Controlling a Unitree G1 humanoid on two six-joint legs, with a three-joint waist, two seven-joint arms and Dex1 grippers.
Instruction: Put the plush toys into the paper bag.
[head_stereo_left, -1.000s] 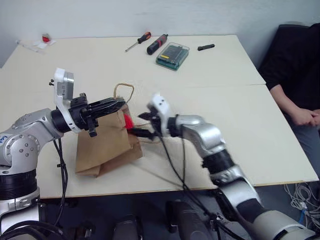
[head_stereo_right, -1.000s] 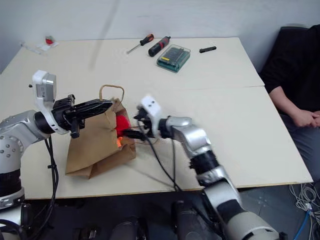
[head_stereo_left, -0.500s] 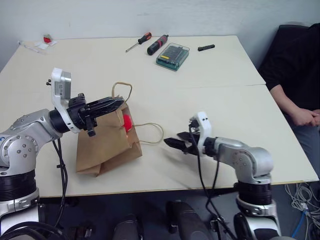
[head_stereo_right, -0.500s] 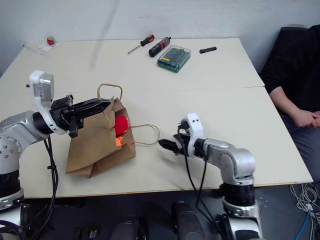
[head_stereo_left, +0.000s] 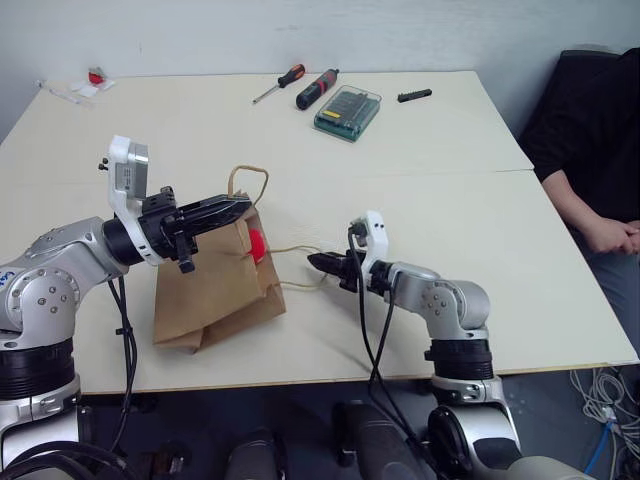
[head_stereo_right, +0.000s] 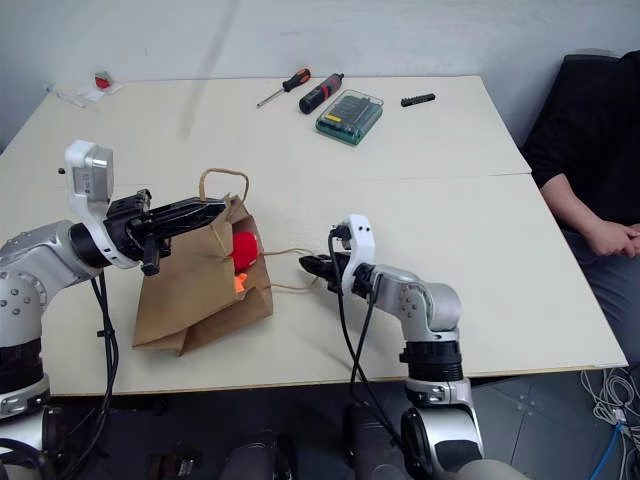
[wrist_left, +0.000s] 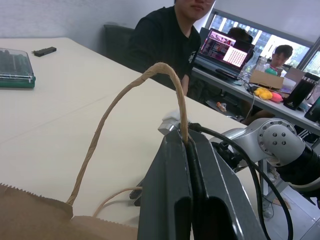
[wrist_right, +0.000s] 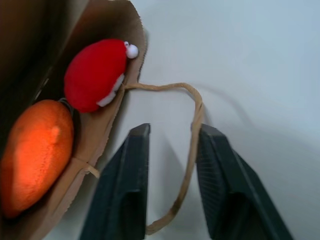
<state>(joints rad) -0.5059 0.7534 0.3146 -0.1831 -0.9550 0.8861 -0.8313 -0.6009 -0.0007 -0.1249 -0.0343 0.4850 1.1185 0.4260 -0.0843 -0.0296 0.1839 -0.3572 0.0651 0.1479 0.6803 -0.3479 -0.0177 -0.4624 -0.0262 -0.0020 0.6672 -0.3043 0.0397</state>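
My left gripper will let go of the brown paper bag upright on the table (head_stereo_left: 326, 239) (wrist_left: 125, 175) just beyond the fingertips of my right gripper.
The brown paper bag (head_stereo_left: 215, 290) lies tilted on the table with its mouth facing right. My left gripper (head_stereo_left: 225, 208) is shut on its upper cord handle (wrist_left: 150, 82) and holds that side up. The red plush toy (wrist_right: 95, 75) sits in the bag's mouth, and the orange plush toy (wrist_right: 32, 150) lies deeper inside beside it. The bag's second handle (wrist_right: 192, 107) lies as a loop on the table. My right gripper (head_stereo_left: 318, 263) hovers low at this loop, its fingers (wrist_right: 125, 190) apart, with the cord running between them unclamped.
Two screwdrivers (head_stereo_left: 290, 78) (head_stereo_left: 314, 88), a green bit case (head_stereo_left: 345, 110) and a small black part (head_stereo_left: 411, 95) lie at the table's far side. A small red item (head_stereo_left: 92, 77) sits at the far left corner. A seated person (head_stereo_left: 590, 150) is at the right edge.
My right gripper left the bag's mouth, swung back to the right, then came in low to the loose handle loop with narrower fingers. The red toy stayed in the bag. The left arm held still.
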